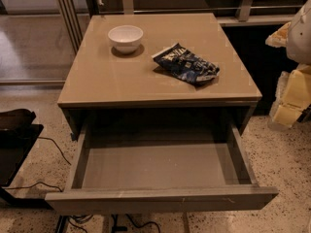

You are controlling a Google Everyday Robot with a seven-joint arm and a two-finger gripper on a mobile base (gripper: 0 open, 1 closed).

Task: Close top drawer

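The top drawer's flat front (228,200) is next for my gripper, which should go down toward the end nearer it and close there, ready to push.
The top drawer (160,198) is pulled far out of the grey-taupe cabinet (160,101). Its flat handleless front faces me along the bottom of the view and has small pale scuffs. Its plain grey interior (160,164) holds nothing. My gripper (291,98) shows as pale yellow and white parts at the right edge of the view, to the right of the cabinet and above the floor. It is apart from the drawer, higher than its front and off its right side.
On the cabinet top stand a white bowl (125,37) at the back left and a crumpled dark blue snack bag (186,64) to its right. A black object (14,140) with cables sits on the speckled floor at left. Rails run behind the cabinet.
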